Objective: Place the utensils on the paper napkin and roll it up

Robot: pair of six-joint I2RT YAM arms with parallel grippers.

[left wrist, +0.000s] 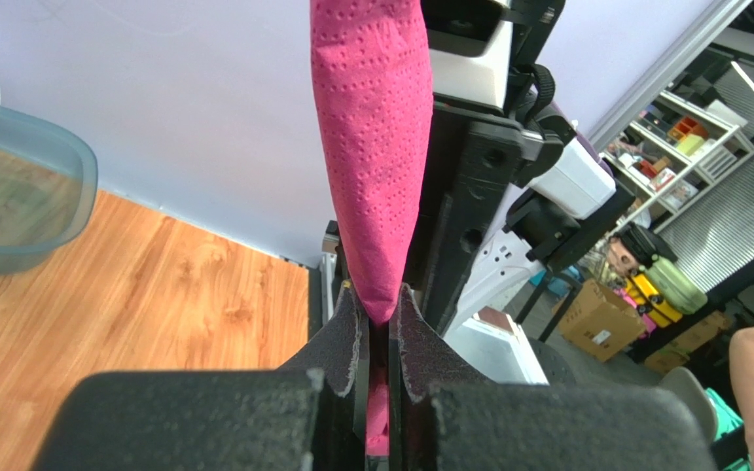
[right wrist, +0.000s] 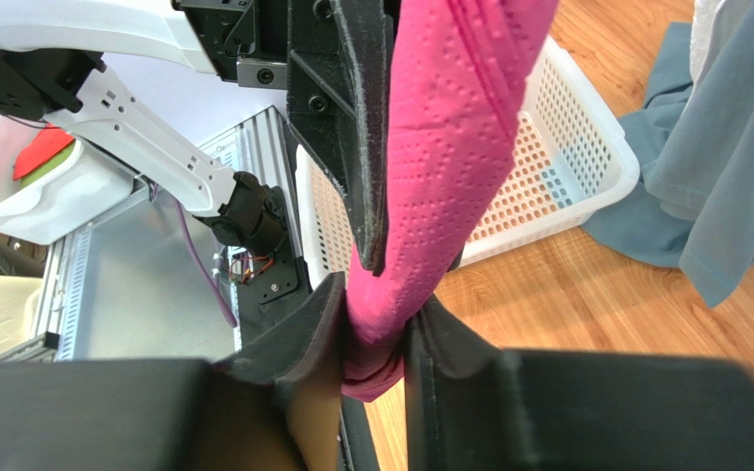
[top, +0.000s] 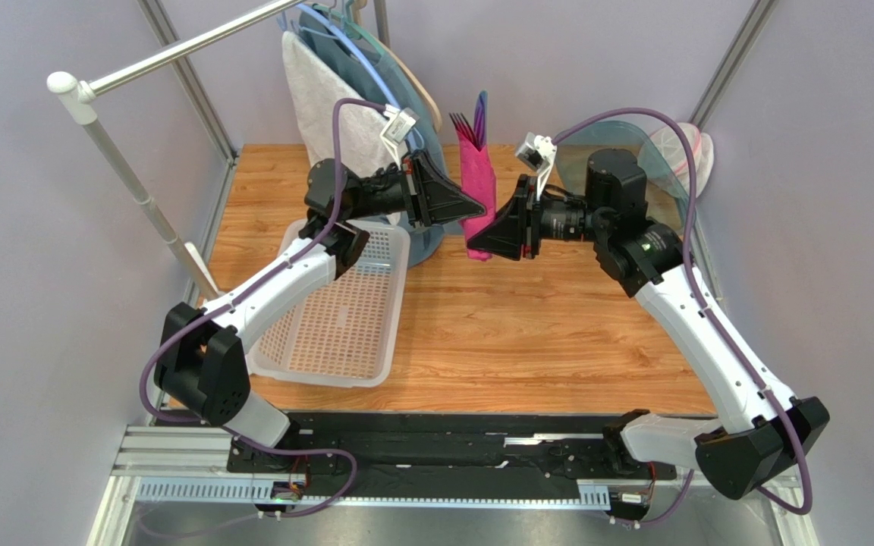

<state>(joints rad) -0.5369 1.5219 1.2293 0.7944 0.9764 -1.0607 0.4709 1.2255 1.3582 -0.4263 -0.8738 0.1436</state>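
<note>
The right gripper pinches the napkin roll near its lower end, so it should open and grip higher (top: 477,225), under the left gripper, before it takes the roll over.
The paper napkin (top: 478,182) is a magenta-pink roll held upright above the wooden table, between the two arms. Purple utensils (top: 474,123) stick out of its top end; the rest of them is hidden inside the roll. My left gripper (top: 477,209) comes in from the left and is shut on the roll. In the left wrist view the napkin (left wrist: 371,147) is pinched flat in my left gripper (left wrist: 379,306). My right gripper (top: 485,242) comes from the right, lower down. In the right wrist view my right gripper (right wrist: 379,332) squeezes the napkin's (right wrist: 450,147) lower end.
A white basket (top: 339,324) sits on the table at the left, under the left arm. A grey-white towel (top: 316,102) and a teal cloth (right wrist: 735,177) hang from hangers behind it. A clear tub (top: 635,148) stands at the back right. A white rail stand (top: 122,171) rises at the left.
</note>
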